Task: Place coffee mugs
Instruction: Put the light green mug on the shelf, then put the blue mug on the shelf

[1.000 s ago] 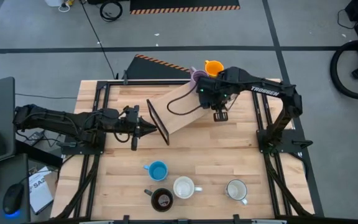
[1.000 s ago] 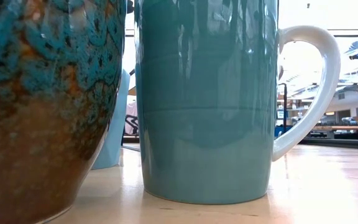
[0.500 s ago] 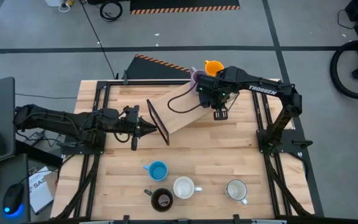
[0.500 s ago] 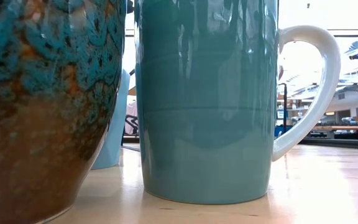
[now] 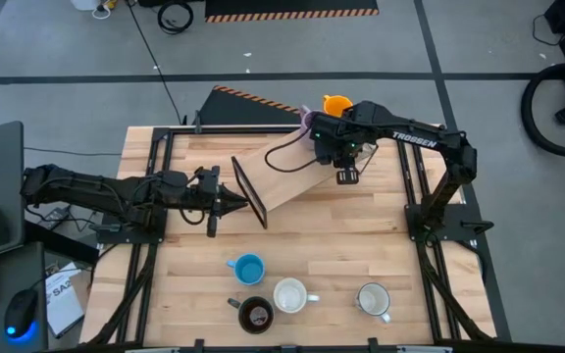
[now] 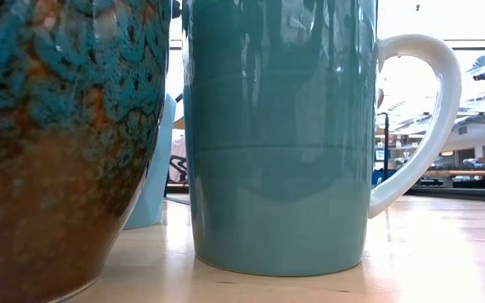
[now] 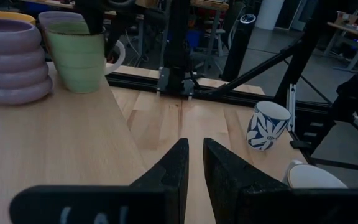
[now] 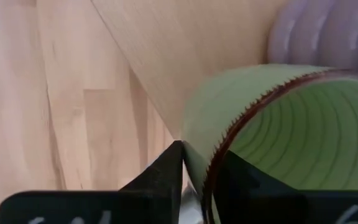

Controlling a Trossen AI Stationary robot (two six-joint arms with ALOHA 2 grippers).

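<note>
My left gripper closes next on the rim of the blue mug (image 5: 252, 280), at the near side facing the dark mug.
A green mug (image 8: 272, 124) stands upright on a wooden board (image 5: 287, 172) toward the table's far edge, beside a purple ribbed mug (image 7: 11, 62) and an orange mug (image 5: 337, 104). My right gripper (image 5: 324, 142) is over the green mug and partly open. My left gripper (image 7: 194, 146) lies level at the board's black handle (image 5: 248, 191), its fingers almost together. A blue mug (image 5: 248, 268), a dark mug (image 5: 255, 314) and two white mugs (image 5: 290, 294) (image 5: 373, 297) stand on their bases near the table's near edge. My right gripper straddles the green mug's wall at its rim (image 8: 197, 144), one finger inside the mug and one outside. The fingers come from above, pointing down. The mug (image 7: 76, 59) is upright with its base on the board. My left gripper is at the board's handle; I cannot tell whether it touches it.
A black cable (image 5: 287, 157) loops over the board. The low view is filled by the brown-and-blue glazed mug (image 6: 49, 151) and a teal mug with a white handle (image 6: 280, 135). A blue-patterned mug (image 7: 267, 124) stands on bare wood near the table's near edge, at the right. Black frame rails (image 5: 410, 186) line the table's sides.
My right gripper has shifted slightly toward the table's far edge and opened a little.
</note>
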